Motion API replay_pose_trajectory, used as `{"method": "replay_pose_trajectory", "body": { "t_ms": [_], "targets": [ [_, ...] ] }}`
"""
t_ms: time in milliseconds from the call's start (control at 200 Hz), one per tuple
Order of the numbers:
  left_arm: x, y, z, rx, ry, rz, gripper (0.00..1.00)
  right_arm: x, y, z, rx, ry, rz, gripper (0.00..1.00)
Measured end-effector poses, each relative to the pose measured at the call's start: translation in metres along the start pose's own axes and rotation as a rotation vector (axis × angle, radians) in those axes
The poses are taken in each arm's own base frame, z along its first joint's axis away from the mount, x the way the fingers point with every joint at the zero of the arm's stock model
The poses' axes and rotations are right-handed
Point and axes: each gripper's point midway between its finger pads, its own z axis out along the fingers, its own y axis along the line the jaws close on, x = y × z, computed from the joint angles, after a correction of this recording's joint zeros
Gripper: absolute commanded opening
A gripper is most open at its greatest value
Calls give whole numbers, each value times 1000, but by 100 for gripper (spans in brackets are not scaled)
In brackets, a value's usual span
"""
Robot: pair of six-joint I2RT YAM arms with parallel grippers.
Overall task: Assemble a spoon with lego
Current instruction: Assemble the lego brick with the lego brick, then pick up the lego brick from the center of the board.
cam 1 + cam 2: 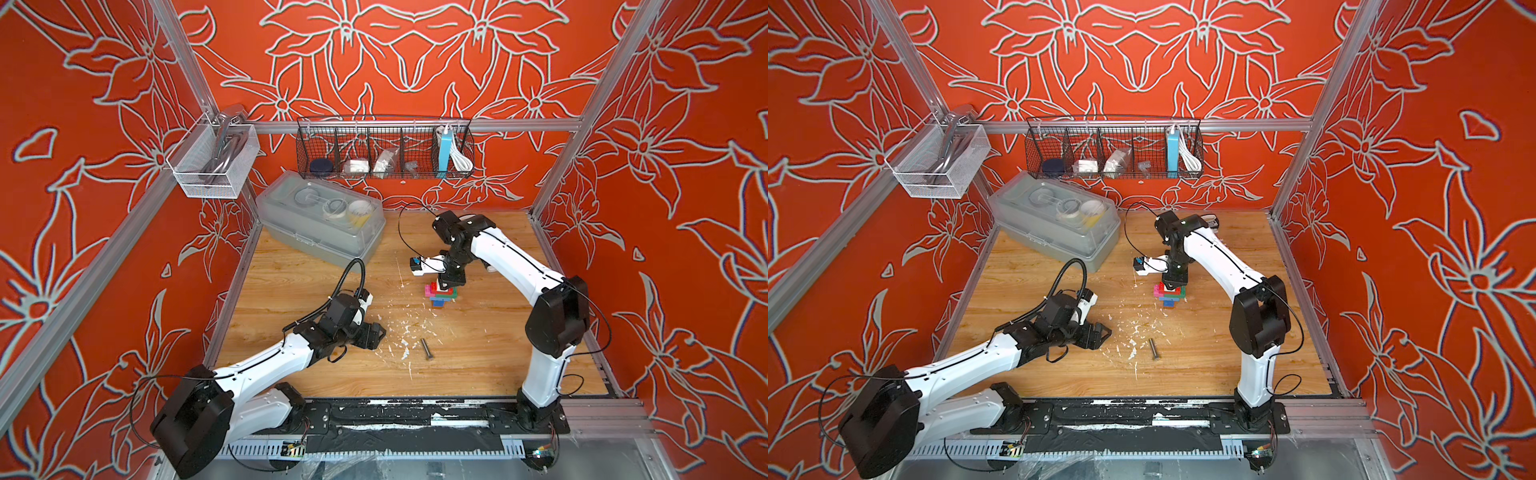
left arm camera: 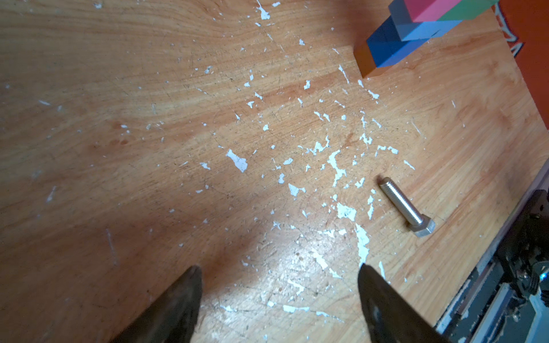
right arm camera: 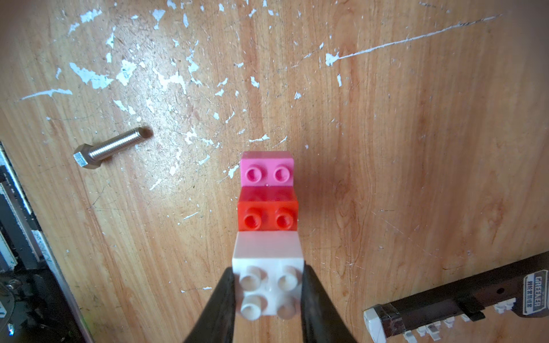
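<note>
The standing spoon's top white brick is all that my right gripper pinches, so I need to take a new, lower grip at the red brick (image 3: 267, 208) before I lay the spoon flat.
A stepped stack of lego bricks stands on the wooden table, right of centre. My right gripper (image 1: 447, 284) (image 1: 1173, 284) comes down on it from above. In the right wrist view this gripper (image 3: 269, 292) is shut on the top white brick (image 3: 267, 252), with the red brick (image 3: 267, 218) and pink brick (image 3: 266, 172) stepping down beyond it. The left wrist view catches the stack's blue and brown stem (image 2: 392, 47). My left gripper (image 1: 376, 332) (image 1: 1102, 332) (image 2: 279, 276) hovers open and empty over the table at the left.
A grey metal bolt (image 1: 427, 348) (image 2: 407, 208) (image 3: 110, 147) lies between the arms on the flaked table. A black strip with white pegs (image 3: 460, 306) lies behind the right gripper. A clear plastic box (image 1: 320, 216) sits at the back left under a wire basket (image 1: 384, 149).
</note>
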Motion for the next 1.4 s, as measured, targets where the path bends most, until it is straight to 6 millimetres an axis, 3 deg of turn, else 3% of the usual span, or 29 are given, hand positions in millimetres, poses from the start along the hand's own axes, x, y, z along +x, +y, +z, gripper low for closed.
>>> {"method": "replay_pose_trajectory", "body": {
  "t_ms": [365, 560, 891, 1401],
  "targets": [
    [0, 1, 0, -8, -2, 4, 81, 2, -1, 2, 4, 16, 15, 60],
    [-1, 2, -1, -10, -5, 6, 81, 1, -1, 7, -7, 22, 14, 61],
    [-1, 3, -2, -17, -9, 7, 81, 4, 1, 34, -64, 54, 22, 57],
    [-1, 3, -2, -21, -8, 7, 81, 2, -1, 39, -58, 51, 35, 48]
  ]
}}
